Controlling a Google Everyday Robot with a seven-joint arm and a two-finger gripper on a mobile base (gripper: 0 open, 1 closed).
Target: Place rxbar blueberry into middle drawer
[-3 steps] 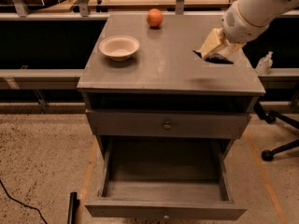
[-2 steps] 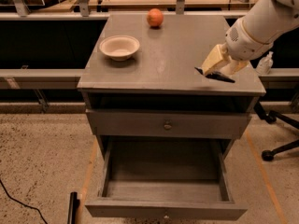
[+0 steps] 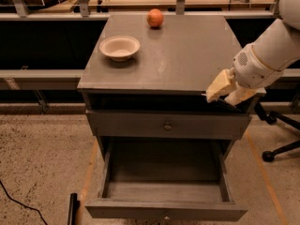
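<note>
Next, I release the rxbar blueberry in the middle drawer's back half point(image 3: 191, 163), toward the office chair base.
My gripper point(image 3: 224, 93), with cream fingers on a white arm, is at the front right edge of the cabinet top point(image 3: 187, 55). It is shut on the rxbar blueberry point(image 3: 223, 102), which shows only as a thin dark sliver under the fingers against the dark gap below the top. The middle drawer point(image 3: 164, 209) is pulled wide open at the bottom of the cabinet, and its grey tray holds nothing I can see. The gripper is above and to the right of it, just above the height of the cabinet top.
The upper drawer front point(image 3: 140, 124) with a round knob is closed. A pale bowl point(image 3: 120, 47) and an orange fruit point(image 3: 155, 18) sit on the cabinet top. An office chair base point(image 3: 281, 150) stands at the right. A black cable point(image 3: 18, 205) lies on the floor at the left.
My gripper has carried the bar from the right part of the cabinet top forward and down to its front right edge.
</note>
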